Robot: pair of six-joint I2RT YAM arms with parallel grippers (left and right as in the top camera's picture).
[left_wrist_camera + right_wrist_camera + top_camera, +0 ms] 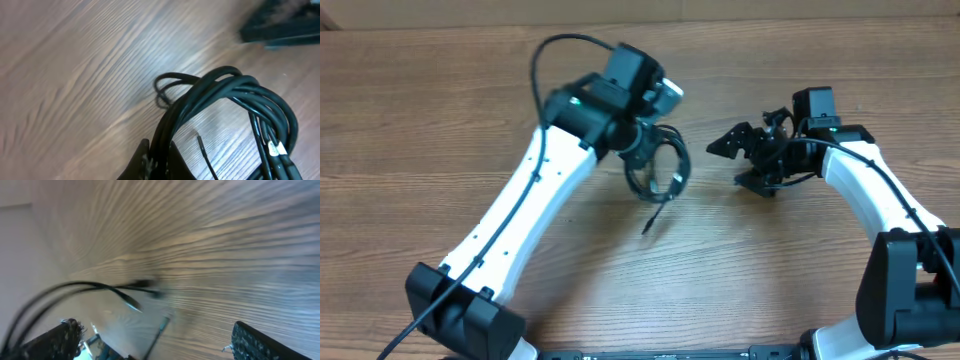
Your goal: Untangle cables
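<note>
I will next close my right gripper on the plug end point(677, 181) by the white tag, on the side of the coiled cables that faces that gripper.
The cables point(662, 168) are a coiled bundle of thin black cords hanging just above the wooden table point(440, 110). My left gripper point(642, 140) is shut on the bundle from above. In the left wrist view its jaws point(159, 159) pinch several strands, the loops point(240, 92) spread to the right, and a loose plug end point(199, 141) dangles beside them. One end point(651, 222) trails toward the table. My right gripper point(740, 162) stands open to the right of the bundle, apart from it. The right wrist view is blurred; its fingers point(56, 339) are wide apart, with cable ends point(127, 287) ahead and nothing between them.
The left arm point(520, 220) runs from the bottom left toward the middle, the right arm point(880, 200) comes from the bottom right. The right gripper's dark body point(282, 25) shows at the top right of the left wrist view. Bare wood surrounds the bundle.
</note>
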